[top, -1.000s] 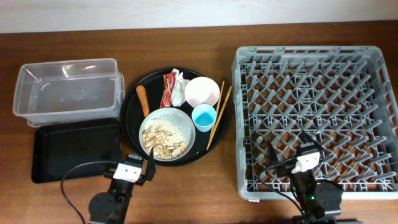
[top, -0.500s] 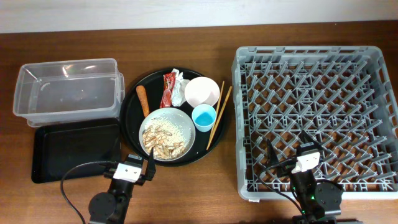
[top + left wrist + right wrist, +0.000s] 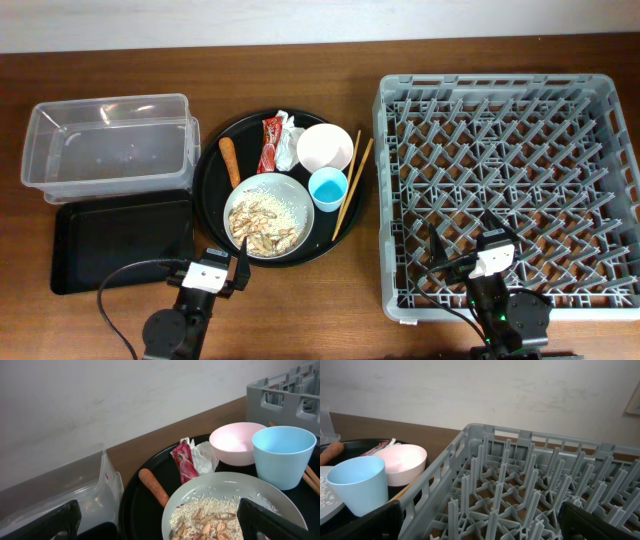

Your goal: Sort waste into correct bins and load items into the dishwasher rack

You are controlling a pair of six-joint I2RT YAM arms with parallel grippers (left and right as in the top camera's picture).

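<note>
My left gripper will move to the blue cup next, and there it should close on the cup's rim (image 3: 310, 183) (image 3: 253, 436), on the side closest to the plate.
On the round black tray (image 3: 212, 185) lie a red wrapper (image 3: 271, 145), white tissue (image 3: 289, 152), orange stick (image 3: 231, 161), pale pink bowl (image 3: 325, 147), blue cup (image 3: 328, 188), chopsticks (image 3: 350, 185) and a plate (image 3: 292, 190) with rice and scraps (image 3: 268, 218). The clear tub (image 3: 110, 145) and shallow black tray (image 3: 120, 240) are at the left. The grey rack (image 3: 500, 83) is at the right. My left gripper (image 3: 160, 525) is open and empty, low before the plate (image 3: 280, 502). My right gripper (image 3: 480, 520) is open and empty over the rack's front edge (image 3: 520, 485).
The brown table (image 3: 300, 70) runs to a pale wall at the back. In the right wrist view the cup (image 3: 359, 485) and bowl (image 3: 402, 462) stand left of the rack wall. The tub (image 3: 60, 495) is at the left in the left wrist view.
</note>
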